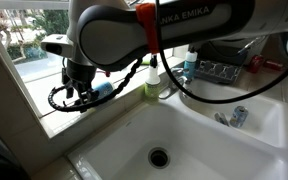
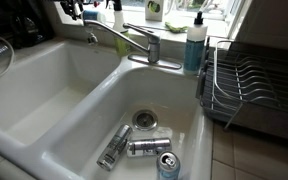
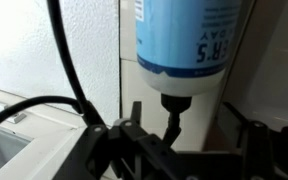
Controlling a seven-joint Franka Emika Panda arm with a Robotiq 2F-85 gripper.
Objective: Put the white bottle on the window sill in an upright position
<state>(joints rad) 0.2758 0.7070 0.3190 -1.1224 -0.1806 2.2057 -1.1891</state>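
Note:
The white bottle lies sideways on the window sill; next I grip the black pump neck [image 3: 175, 104], lift and stand it upright.
The white bottle [image 3: 184, 35], with a blue-teal label and a black pump head [image 3: 172, 105], fills the top of the wrist view, its pump pointing toward my gripper [image 3: 189, 130]. The black fingers stand wide apart on either side of the pump neck and do not touch it; the gripper is open. In an exterior view my gripper [image 1: 79, 82] hovers low over the window sill [image 1: 36, 97]. The bottle's blue label [image 1: 102, 88] shows right beside it, lying on the sill. The bottle's base is turned away from my gripper.
A pale green bottle with a white upper part and a black spray head [image 1: 152, 80] stands on the sink's back rim close by. Below is a white double sink [image 1: 184, 135] with faucet [image 2: 134, 42], cans in one basin [image 2: 144, 147], a blue soap bottle [image 2: 194, 45] and a dish rack [image 2: 249, 85].

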